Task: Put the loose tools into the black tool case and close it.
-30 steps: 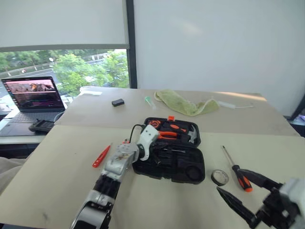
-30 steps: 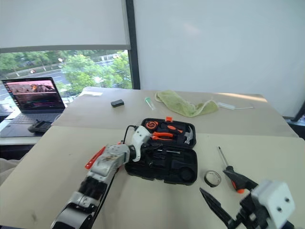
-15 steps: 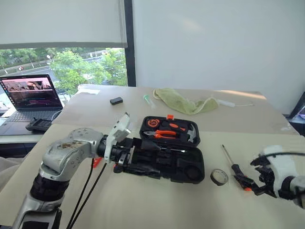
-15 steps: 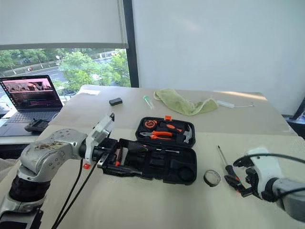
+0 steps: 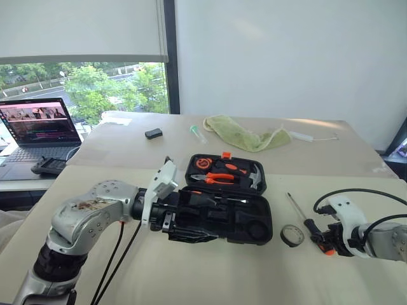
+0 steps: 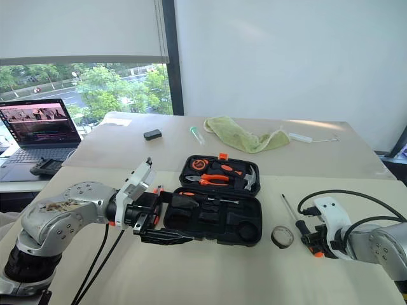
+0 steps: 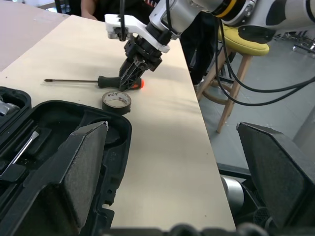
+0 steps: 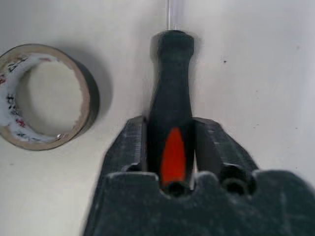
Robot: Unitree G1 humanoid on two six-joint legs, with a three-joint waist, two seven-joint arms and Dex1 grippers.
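Observation:
The screwdriver in my right gripper will be let go in the black tool case [image 5: 236, 211], just in front of the other screwdriver's metal rod.
The black tool case [image 5: 224, 206] lies open in the middle of the table, with orange pliers [image 5: 219, 180], a small hammer [image 5: 255, 180] and an orange-and-black screwdriver [image 6: 194, 196] in its slots. My left gripper [image 5: 187, 216] hovers open at the case's near left corner, holding nothing. To the right of the case lies a second orange-and-black screwdriver [image 8: 170, 98], and my right gripper [image 8: 171, 147] is shut on its handle, both fingers pressed against it. A dark tape roll [image 5: 292, 236] lies just beside it. A bit of the red screwdriver [image 6: 112, 222] shows behind my left arm.
A green cloth [image 5: 245, 136] and a small black box [image 5: 152, 133] lie at the back of the table. A laptop [image 5: 38, 124] stands on the far left. A yellow stool [image 7: 246, 34] stands beyond the table's right edge.
My right gripper came down onto the screwdriver right of the case and shut on its handle. My left gripper opened and drew back out of the case.

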